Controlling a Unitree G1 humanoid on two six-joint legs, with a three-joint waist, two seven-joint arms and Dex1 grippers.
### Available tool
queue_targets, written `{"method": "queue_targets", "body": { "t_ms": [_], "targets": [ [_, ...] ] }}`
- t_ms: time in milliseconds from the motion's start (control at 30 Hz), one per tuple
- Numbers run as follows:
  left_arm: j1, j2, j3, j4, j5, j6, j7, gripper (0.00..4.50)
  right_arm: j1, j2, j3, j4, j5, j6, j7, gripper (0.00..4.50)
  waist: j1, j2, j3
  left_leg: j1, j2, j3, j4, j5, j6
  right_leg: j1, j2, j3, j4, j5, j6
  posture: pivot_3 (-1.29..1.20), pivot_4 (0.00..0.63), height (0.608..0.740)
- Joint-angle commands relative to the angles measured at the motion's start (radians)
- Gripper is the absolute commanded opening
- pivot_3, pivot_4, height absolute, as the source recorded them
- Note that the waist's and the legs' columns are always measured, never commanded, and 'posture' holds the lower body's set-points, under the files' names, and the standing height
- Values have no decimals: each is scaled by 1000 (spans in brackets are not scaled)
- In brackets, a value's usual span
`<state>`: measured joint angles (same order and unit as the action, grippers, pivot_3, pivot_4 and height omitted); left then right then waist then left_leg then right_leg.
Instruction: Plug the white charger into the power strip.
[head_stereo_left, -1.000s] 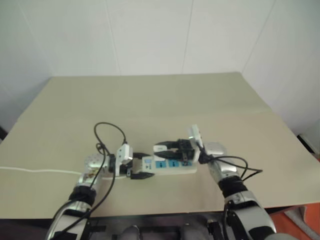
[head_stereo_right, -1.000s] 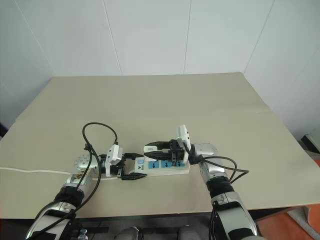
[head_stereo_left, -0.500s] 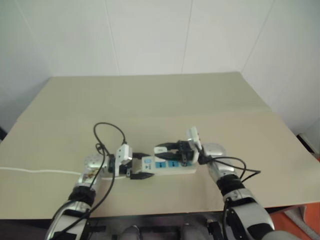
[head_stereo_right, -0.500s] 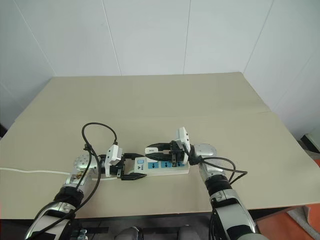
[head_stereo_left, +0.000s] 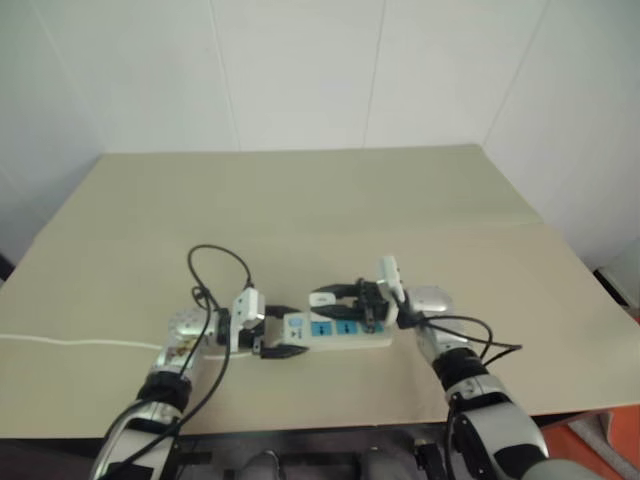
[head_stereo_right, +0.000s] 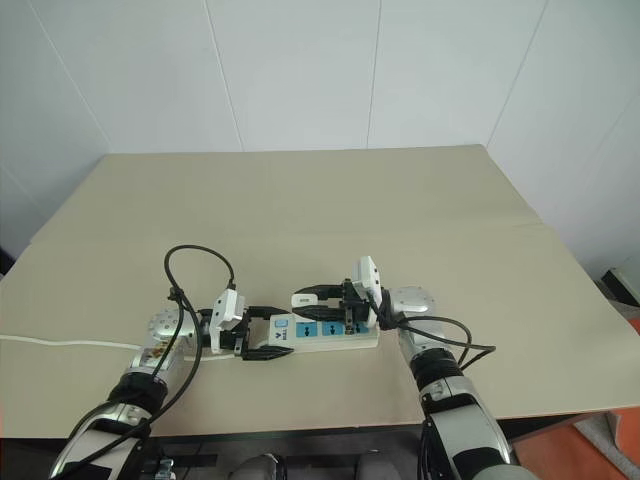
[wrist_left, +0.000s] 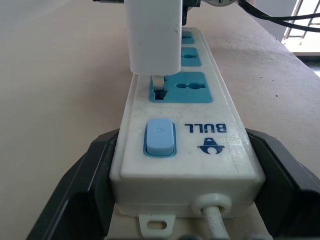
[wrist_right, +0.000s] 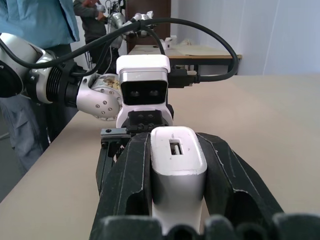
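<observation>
Next, I release the white charger from my right gripper once it is in the power strip's socket (head_stereo_left: 322, 318) that is nearest to the blue switch.
The power strip (head_stereo_right: 335, 334) lies flat near the table's front edge, its blue sockets face up. My left gripper (head_stereo_right: 262, 334) is shut on its switch end, fingers (wrist_left: 85, 185) clamping both long sides. My right gripper (head_stereo_right: 306, 299) reaches in from the right above the strip and is shut on the white charger (wrist_right: 177, 170). The charger (wrist_left: 152, 35) stands upright over the socket nearest the blue switch (wrist_left: 159, 136). One prong reaches into that socket's slot, and a small gap shows between the charger's body and the socket face.
The strip's thin white cord (head_stereo_right: 60, 343) trails left off the table. A black cable loop (head_stereo_right: 195, 262) rises behind my left wrist. The tan table (head_stereo_right: 330, 210) stretches back to white walls. A person in a blue shirt (wrist_right: 45, 25) stands to the left of the table.
My right gripper has come down slightly with the charger in it, staying over the same socket. The left gripper and the strip have not moved.
</observation>
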<state>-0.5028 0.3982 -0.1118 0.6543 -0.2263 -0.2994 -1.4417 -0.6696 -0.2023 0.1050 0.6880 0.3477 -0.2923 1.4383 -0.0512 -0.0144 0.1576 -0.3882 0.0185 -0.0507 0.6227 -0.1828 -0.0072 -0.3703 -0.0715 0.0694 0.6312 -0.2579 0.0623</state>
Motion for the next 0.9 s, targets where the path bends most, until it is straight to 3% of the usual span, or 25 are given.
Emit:
{"method": "queue_targets", "body": {
  "t_ms": [33, 767, 900],
  "targets": [
    [15, 23, -29, 28, 39, -1, -12, 3313, 20, -9, 15, 34, -49, -30, -3, 1138, 0, 0, 0, 0, 0, 0, 0, 0, 0, 0, 0, 0, 0, 0, 0, 0, 150, 740],
    [8, 19, -33, 27, 34, -3, -9, 3313, 3, -12, 42, 190, -137, -41, -76, 1138, -4, 0, -4, 5, 0, 0, -1, 0, 0, 3, 0, 0, 0, -1, 1, 0, 150, 740],
    [12, 22, -32, 21, 30, -1, -9, 3313, 4, -21, 44, 224, -129, 26, -72, 1138, -5, 0, -10, 5, 0, 0, -1, 0, 0, 4, 0, 0, 0, -2, 1, 0, 150, 740]
  ]
}}
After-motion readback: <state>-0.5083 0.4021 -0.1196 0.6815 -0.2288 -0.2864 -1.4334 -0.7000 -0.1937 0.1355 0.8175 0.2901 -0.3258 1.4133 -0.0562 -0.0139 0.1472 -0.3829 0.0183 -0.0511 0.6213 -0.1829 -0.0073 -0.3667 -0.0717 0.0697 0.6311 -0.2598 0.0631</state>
